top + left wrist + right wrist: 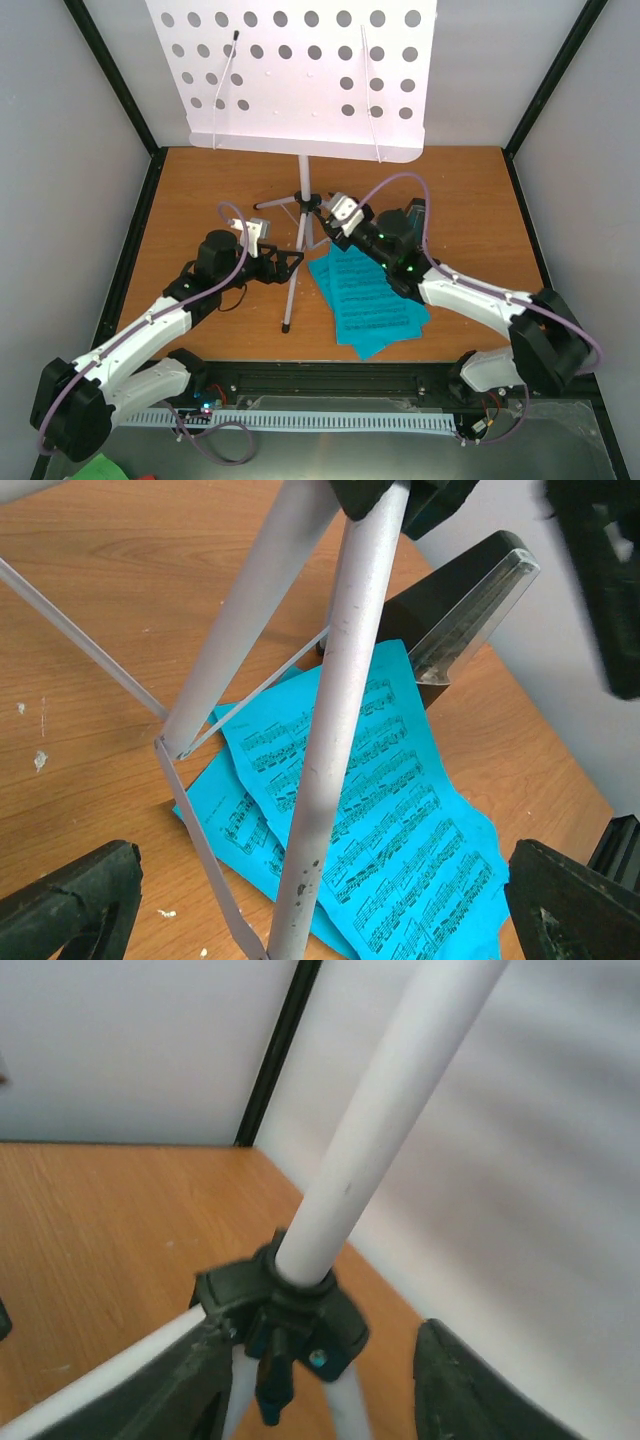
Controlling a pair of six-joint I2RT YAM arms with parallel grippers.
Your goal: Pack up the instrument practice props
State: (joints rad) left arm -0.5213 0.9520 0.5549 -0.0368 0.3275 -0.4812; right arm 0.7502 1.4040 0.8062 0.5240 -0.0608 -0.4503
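The black knob of the middle part is off toward one finger of my open right gripper, so I need to roll the wrist and pinch the knob's end (271, 1408) with both fingers.
The white tripod music stand stands mid-table, its perforated desk (300, 75) at the back and its black hub (310, 200) low on the pole. Cyan sheet-music pages (370, 300) lie flat to the right of the front leg (293, 275). The black pyramid metronome (460, 610) under its clear cover sits behind the pages, mostly hidden by my right arm in the top view. My left gripper (320, 910) is open, with the front leg (325, 780) between its jaws and untouched. My right gripper (310, 1400) is open astride the hub (285, 1305).
Black frame posts and grey walls close in the wooden table (200, 190) on three sides. Thin white braces (200, 830) run from the legs to the pole. A black rail (330, 375) runs along the near edge.
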